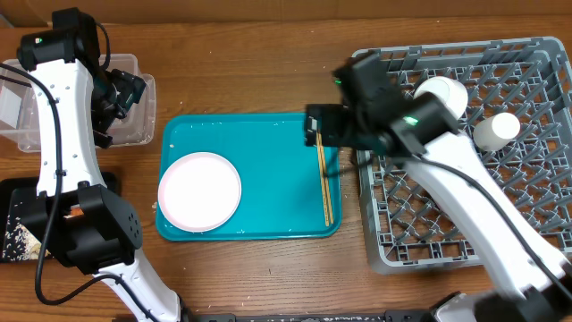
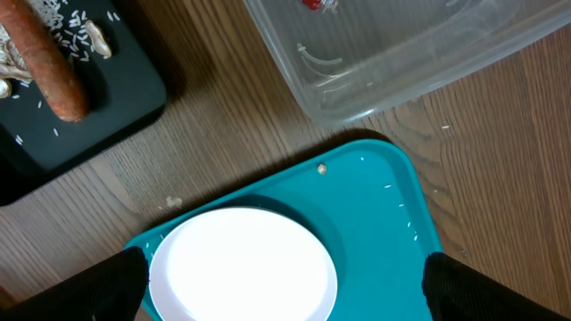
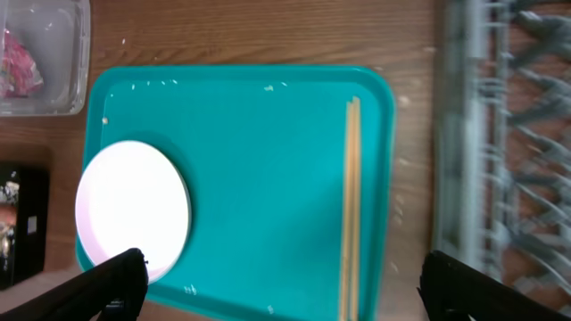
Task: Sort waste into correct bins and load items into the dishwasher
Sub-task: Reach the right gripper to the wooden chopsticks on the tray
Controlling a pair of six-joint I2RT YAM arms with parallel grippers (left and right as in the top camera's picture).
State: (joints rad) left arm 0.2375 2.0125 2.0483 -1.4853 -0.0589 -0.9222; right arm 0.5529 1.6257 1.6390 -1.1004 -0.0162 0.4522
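Note:
The robot's right gripper needs to close on the far half (image 1: 322,163) (image 3: 347,164) of the wooden chopstick nearer the white plate, and will leave the other chopstick beside the teal tray's edge.
A smaller white plate (image 1: 198,190) lies at the left of the teal tray (image 1: 268,152), and the wooden chopsticks (image 1: 325,183) lie along its right edge. The grey dish rack (image 1: 465,206) holds a white bowl (image 1: 442,94) and a small white cup (image 1: 496,130). My left gripper (image 1: 125,94) is open and empty above the clear tub (image 1: 134,134); its view shows the plate (image 2: 241,267) between its fingers (image 2: 285,299). My right gripper (image 1: 317,125) is open and empty above the tray; the chopsticks (image 3: 351,205) lie below its fingers (image 3: 281,285). I see no large plate.
The black tray (image 2: 107,98) holds an orange sausage stick (image 2: 53,62) and white scraps. The clear tub (image 2: 401,62) holds a red wrapper (image 3: 18,67). Rice grains dot the teal tray (image 2: 393,223). The rack's wall (image 3: 455,152) stands right of the tray.

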